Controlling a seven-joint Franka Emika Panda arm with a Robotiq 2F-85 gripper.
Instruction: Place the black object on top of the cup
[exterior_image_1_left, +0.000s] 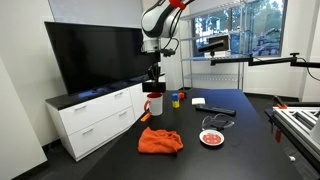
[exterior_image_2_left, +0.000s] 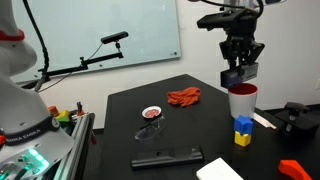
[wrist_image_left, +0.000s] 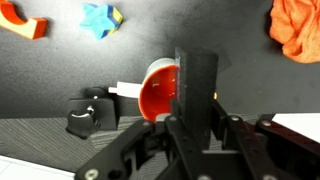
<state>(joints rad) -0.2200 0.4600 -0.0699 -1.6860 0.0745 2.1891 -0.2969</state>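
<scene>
I should let go of the black object, held a little above the cup's rim, so it lies flat across the cup's open rim (exterior_image_1_left: 155, 91) (wrist_image_left: 170, 92) and covers part of its red inside.
The cup (exterior_image_1_left: 155, 105) is white with red trim and stands on the dark table in both exterior views (exterior_image_2_left: 242, 101). My gripper (exterior_image_1_left: 153, 72) hangs straight above it (exterior_image_2_left: 238, 62) and is shut on the black object (exterior_image_2_left: 235, 76), a small boxy block held a little above the cup's rim. In the wrist view the black object (wrist_image_left: 197, 80) stands upright between my fingers (wrist_image_left: 197, 115). The cup's red inside (wrist_image_left: 158, 95) shows behind and left of it.
A blue block (exterior_image_2_left: 243, 124) sits on a yellow one (exterior_image_2_left: 242, 138) beside the cup. An orange cloth (exterior_image_2_left: 183, 96), a red dish (exterior_image_2_left: 152, 113), a long black slab (exterior_image_2_left: 166, 158), a white sheet (exterior_image_2_left: 220, 170) and a red piece (exterior_image_2_left: 292, 167) lie on the table.
</scene>
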